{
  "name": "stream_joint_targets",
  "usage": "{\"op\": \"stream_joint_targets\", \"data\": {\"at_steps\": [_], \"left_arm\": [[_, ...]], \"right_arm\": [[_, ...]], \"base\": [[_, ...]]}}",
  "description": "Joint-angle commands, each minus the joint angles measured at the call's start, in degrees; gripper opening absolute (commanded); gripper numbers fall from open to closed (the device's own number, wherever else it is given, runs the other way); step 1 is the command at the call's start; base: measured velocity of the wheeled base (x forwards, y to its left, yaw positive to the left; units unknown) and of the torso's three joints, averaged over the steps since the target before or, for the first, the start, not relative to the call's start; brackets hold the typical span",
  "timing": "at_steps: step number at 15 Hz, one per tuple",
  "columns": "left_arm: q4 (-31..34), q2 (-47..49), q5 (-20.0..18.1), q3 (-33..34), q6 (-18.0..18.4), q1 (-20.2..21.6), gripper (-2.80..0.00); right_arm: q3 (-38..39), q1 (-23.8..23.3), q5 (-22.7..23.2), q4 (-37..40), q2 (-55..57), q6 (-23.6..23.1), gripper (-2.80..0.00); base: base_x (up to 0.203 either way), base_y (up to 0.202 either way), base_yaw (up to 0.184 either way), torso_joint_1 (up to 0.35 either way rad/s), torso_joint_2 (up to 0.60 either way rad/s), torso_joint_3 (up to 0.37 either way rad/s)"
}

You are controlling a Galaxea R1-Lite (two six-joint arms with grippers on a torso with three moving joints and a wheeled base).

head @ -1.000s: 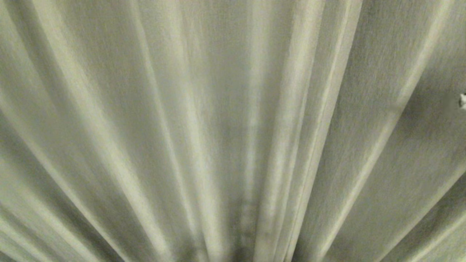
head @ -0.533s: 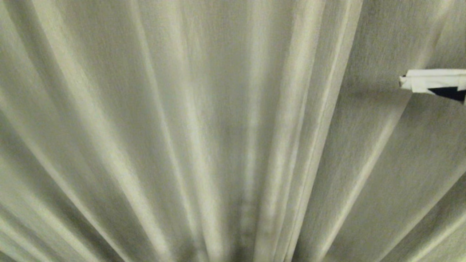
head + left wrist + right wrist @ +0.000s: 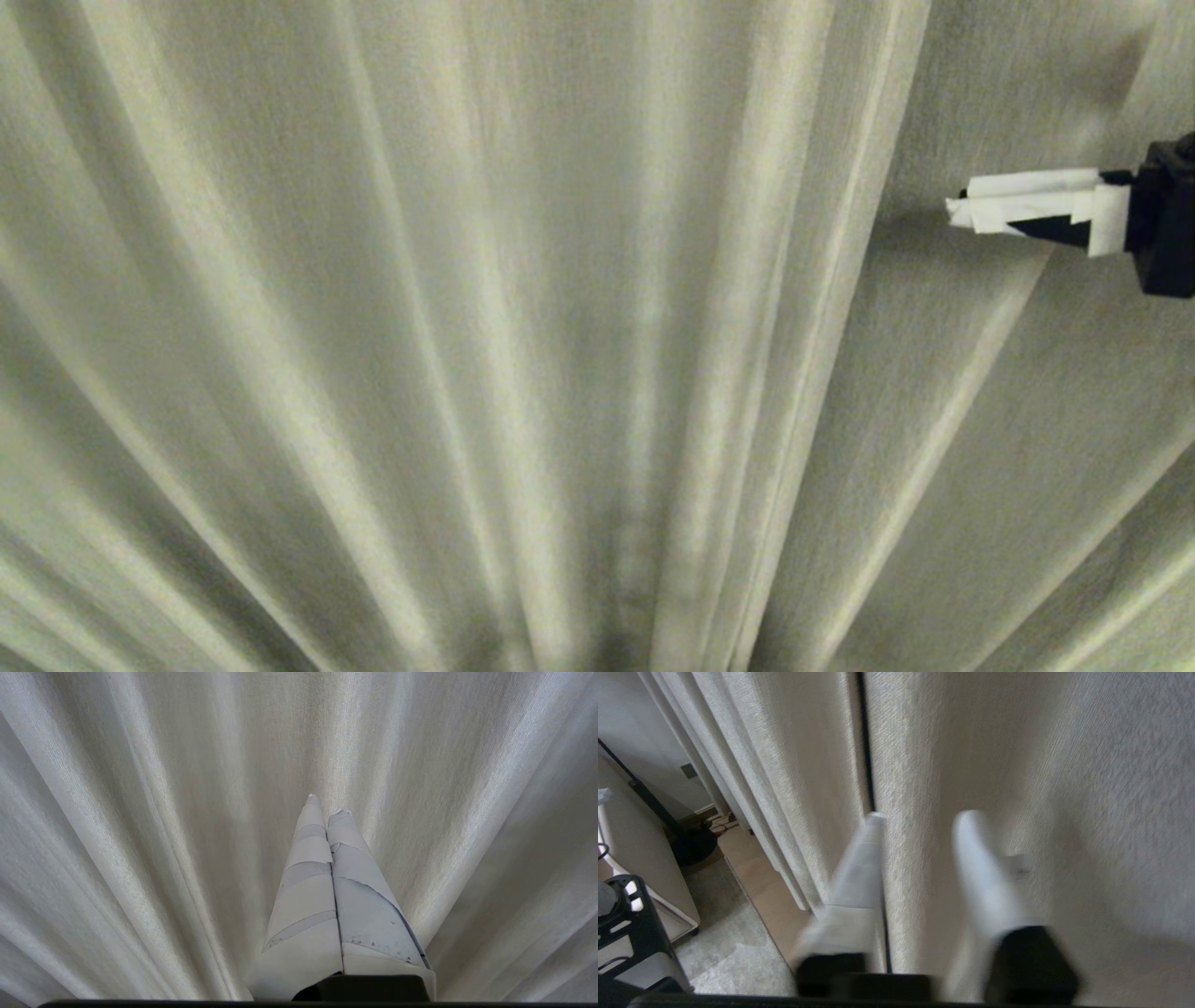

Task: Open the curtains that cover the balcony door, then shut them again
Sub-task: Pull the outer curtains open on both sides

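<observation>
I need to close the fingers of my right gripper on the cream curtain fold between them, at the panel's edge (image 3: 931,32) (image 3: 897,815) next to the dark slit.
The cream pleated curtains (image 3: 560,327) fill the head view and hang shut; the balcony door is hidden behind them. From the right edge my right gripper (image 3: 957,213) reaches in level, its white-taped fingers close to the cloth. In the right wrist view the right gripper (image 3: 922,816) is open, its two fingers apart on either side of a vertical curtain fold (image 3: 915,765), beside a dark slit between panels. The left gripper (image 3: 326,806) is shut and empty, pointing at the curtains (image 3: 140,812) in the left wrist view.
At one side of the right wrist view are wooden floor (image 3: 756,877), a grey rug (image 3: 724,938), a black lamp base (image 3: 691,842), a pale piece of furniture (image 3: 640,858) and a black frame (image 3: 630,933).
The right gripper has come into the head view from the right edge, moving left and slightly up along the curtain, so its black body now shows. The curtains hang as before.
</observation>
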Motion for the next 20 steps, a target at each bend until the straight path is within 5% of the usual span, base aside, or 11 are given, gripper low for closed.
{"op": "stream_joint_targets", "data": {"at_steps": [1, 12, 20], "left_arm": [[0.0, 0.0, 0.0, 0.0, -0.1, 0.0, -2.8], [0.0, 0.0, 0.0, 0.0, -0.1, 0.0, -2.8], [0.0, 0.0, 0.0, 0.0, 0.0, 0.1, -2.8]], "right_arm": [[-0.7, 0.1, 0.2, -0.9, 1.7, 0.0, 0.0], [-6.6, 2.1, -0.1, -13.3, 12.6, 5.2, 0.0], [-14.7, 4.5, -0.6, -18.2, 19.5, 13.9, 0.0]], "base": [[0.0, 0.0, 0.0, 0.0, 0.0, 0.0], [0.0, 0.0, 0.0, 0.0, 0.0, 0.0], [0.0, 0.0, 0.0, 0.0, 0.0, 0.0]]}}
